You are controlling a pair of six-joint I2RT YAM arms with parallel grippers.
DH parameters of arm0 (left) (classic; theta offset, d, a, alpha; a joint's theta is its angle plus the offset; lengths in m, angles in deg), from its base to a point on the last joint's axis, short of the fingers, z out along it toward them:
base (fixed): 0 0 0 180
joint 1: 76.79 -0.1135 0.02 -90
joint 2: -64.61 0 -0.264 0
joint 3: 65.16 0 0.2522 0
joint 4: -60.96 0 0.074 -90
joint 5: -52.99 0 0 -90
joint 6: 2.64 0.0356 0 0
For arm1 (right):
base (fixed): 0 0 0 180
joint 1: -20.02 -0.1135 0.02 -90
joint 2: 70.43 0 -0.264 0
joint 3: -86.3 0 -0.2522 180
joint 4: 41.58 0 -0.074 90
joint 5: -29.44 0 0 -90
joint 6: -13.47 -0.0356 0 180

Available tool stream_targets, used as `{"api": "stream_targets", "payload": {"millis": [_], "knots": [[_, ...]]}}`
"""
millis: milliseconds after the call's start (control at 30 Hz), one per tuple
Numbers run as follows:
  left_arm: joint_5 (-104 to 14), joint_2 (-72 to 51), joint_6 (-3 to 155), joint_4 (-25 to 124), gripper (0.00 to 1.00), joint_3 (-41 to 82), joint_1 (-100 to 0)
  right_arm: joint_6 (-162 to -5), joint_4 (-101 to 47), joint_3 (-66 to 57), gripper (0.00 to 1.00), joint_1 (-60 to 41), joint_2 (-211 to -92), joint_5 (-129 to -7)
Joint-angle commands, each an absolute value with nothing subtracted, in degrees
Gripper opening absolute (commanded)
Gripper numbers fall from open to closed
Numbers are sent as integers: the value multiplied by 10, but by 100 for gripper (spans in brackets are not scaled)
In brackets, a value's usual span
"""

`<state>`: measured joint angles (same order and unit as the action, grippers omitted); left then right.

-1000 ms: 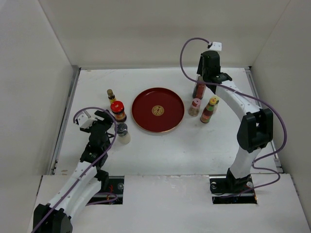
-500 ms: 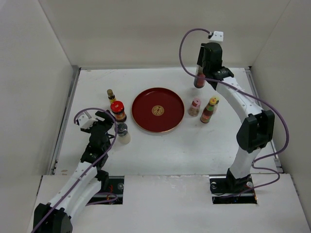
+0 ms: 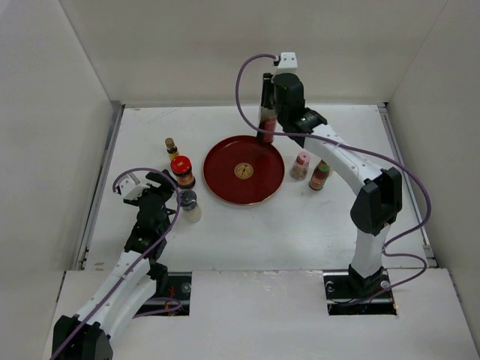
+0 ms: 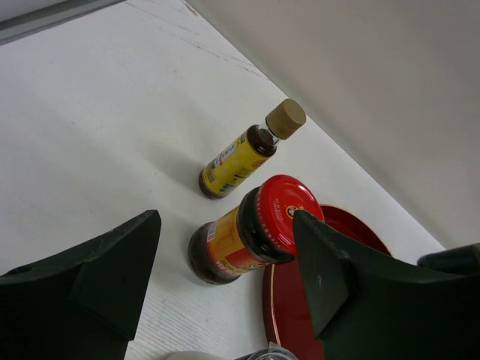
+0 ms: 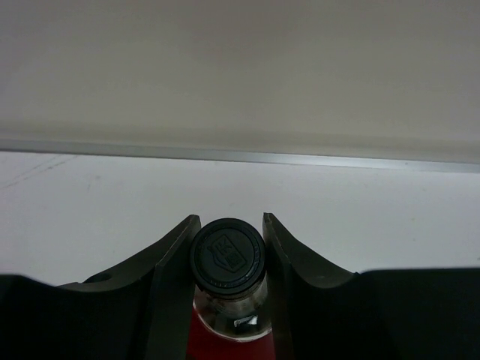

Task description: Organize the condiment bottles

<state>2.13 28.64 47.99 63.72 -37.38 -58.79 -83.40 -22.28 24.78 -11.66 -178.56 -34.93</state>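
My right gripper needs to put the tall clear bottle down on the dark-red tray [image 3: 250, 152] between its gold emblem and far rim.
My right gripper [image 3: 271, 89] is shut on the black cap of the tall clear bottle [image 3: 267, 129] and holds it over the far rim of the round dark-red tray [image 3: 225, 172]. In the right wrist view the cap [image 5: 226, 253] sits tight between the fingers. My left gripper [image 3: 171, 189] is open and empty, its jaws wide either side of the red-lidded jar [image 4: 247, 236] but short of it. A yellow-labelled sauce bottle [image 4: 244, 154] stands behind the jar. A grey-capped cream shaker [image 3: 193, 214] stands by the left gripper.
A pink-capped shaker [image 3: 301, 165] and a yellow-capped sauce bottle [image 3: 322, 175] stand right of the tray, under the right forearm. White walls close the table at the back and both sides.
My right gripper has lifted the tall black-capped bottle from the back right and carried it left to the tray's far rim. The left arm has not moved.
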Motion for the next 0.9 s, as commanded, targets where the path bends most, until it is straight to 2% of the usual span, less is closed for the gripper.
{"api": "stream_targets", "payload": {"millis": [0,267,867], "knots": [[18,297,483,663,70,-378,-593,-827,-335,295,24,-135,-1779,-352],[14,295,482,663,70,-377,-593,-829,-360,295,25,-169,-1812,-352],[11,298,482,665,70,-379,-593,-842,-389,250,28,-180,-1837,-359]]}}
